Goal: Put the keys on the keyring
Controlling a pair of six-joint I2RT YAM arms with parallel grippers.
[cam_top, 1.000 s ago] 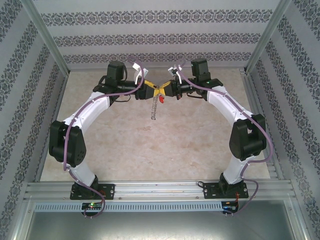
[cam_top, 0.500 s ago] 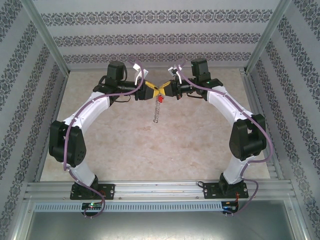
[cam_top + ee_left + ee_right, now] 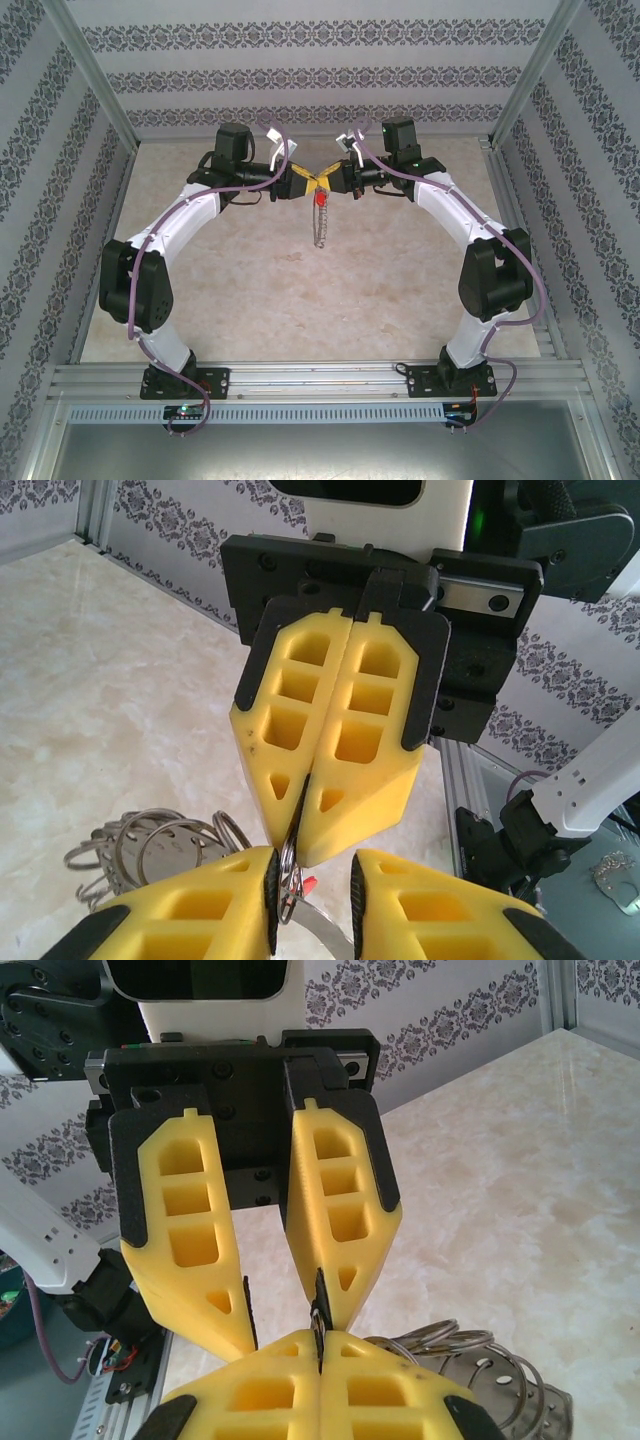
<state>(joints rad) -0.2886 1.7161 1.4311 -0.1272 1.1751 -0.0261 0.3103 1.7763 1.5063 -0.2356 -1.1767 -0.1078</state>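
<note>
The robot's right gripper pinches the ring while the key's red head hangs below, so the left gripper should take the ring [image 3: 289,872] before the right gripper takes the head.
My two grippers meet tip to tip above the far middle of the table. The right gripper [image 3: 328,183] [image 3: 320,1345] is shut on a thin metal ring of the keyring [image 3: 320,228], whose silvery plate, lined with rings, hangs straight down below the tips. The red tab [image 3: 320,200] [image 3: 310,883] dangles just under the pinch. My left gripper [image 3: 308,183] [image 3: 312,890] faces it with jaws apart. The ring [image 3: 288,865] lies against its left pad, and a gap is left to the other pad. More silver rings [image 3: 150,845] [image 3: 470,1345] hang beside the fingers.
The pale marble table [image 3: 250,290] lies below the arms, walled by patterned panels [image 3: 320,75]. A metal frame rail [image 3: 320,378] runs along the near edge by both arm bases.
The hanging plate has swung from slanting left to straight down, and the red tab still hangs just below the tips. The left jaws have narrowed around the ring. The right gripper has stayed shut.
</note>
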